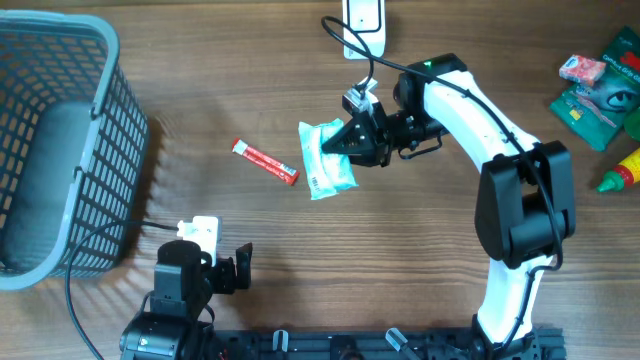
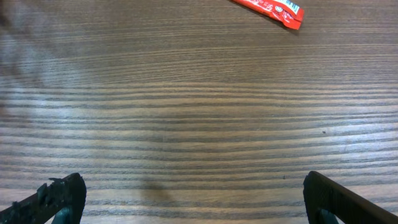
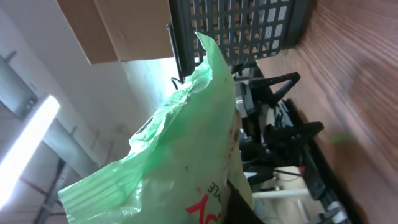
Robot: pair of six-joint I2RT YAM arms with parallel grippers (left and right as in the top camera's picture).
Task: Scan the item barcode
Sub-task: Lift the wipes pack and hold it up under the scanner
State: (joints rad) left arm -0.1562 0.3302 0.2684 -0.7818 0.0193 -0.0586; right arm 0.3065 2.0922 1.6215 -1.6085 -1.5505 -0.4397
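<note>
Next, my right gripper lets go of the pale green packet on the green package's near edge (image 1: 599,136), next to the yellow bottle.
A pale green plastic packet (image 1: 325,158) with red print is held off the wooden table, with my right gripper (image 1: 354,140) shut on its right edge. In the right wrist view the packet (image 3: 180,155) fills the middle, and one dark finger (image 3: 239,208) presses against it at the bottom. A white scanner-like device (image 1: 362,20) stands at the table's far edge. My left gripper (image 1: 218,252) is low near the front edge, open (image 2: 193,199), with only bare wood between its fingers.
A red stick sachet (image 1: 265,161) (image 2: 270,9) lies left of the packet. A grey wire basket (image 1: 112,70) stands at the far left. Green packages (image 1: 600,95), a pink pack (image 1: 582,68) and a yellow bottle (image 1: 622,172) sit at the right edge.
</note>
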